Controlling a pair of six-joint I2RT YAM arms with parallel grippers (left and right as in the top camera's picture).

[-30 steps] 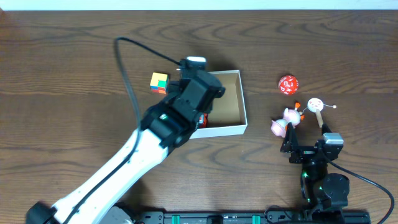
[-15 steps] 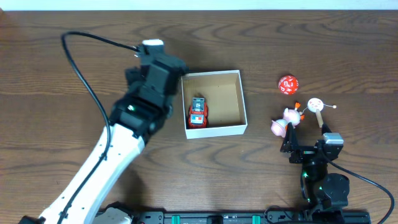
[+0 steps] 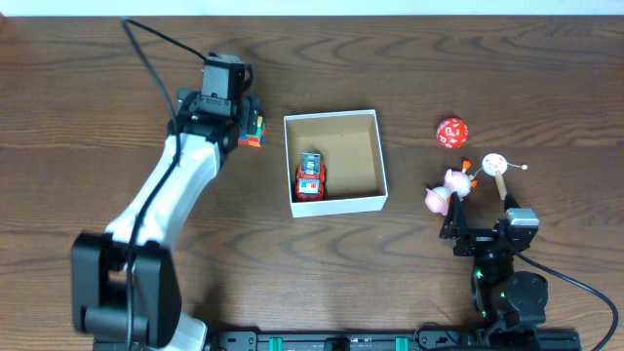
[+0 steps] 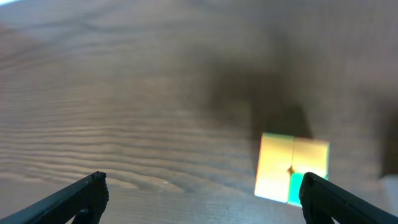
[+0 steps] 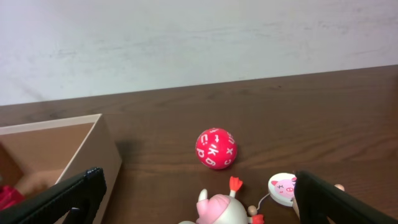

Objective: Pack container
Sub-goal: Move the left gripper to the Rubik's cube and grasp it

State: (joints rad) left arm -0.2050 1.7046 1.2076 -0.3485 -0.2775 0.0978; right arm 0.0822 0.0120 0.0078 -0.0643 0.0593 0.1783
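Next, my left gripper closes on two opposite sides of the colourful cube (image 3: 253, 133) (image 4: 291, 169) next to the white box, with the cube centred between its fingers.
The container (image 3: 382, 174) is a square white-walled box with a brown inside at the table's middle; a red toy car (image 3: 310, 175) lies in its left half. A colourful cube (image 3: 254, 130) sits left of the box, partly under my left gripper (image 3: 237, 115). In the left wrist view the cube (image 4: 291, 168) lies by the right finger and the left gripper (image 4: 200, 193) is open and empty. My right gripper (image 5: 198, 199) is open, raised above the table at the front right, near a pink pig toy (image 5: 219, 210).
A red lettered ball (image 3: 450, 132), the pink pig toy (image 3: 447, 190) and a small round pig-face disc on a stick (image 3: 495, 165) lie right of the box. The box corner shows at the left of the right wrist view (image 5: 93, 140).
My left arm has swung from over the box to the left, uncovering the red car in the box, and now hovers over the colourful cube. The right arm has not moved.
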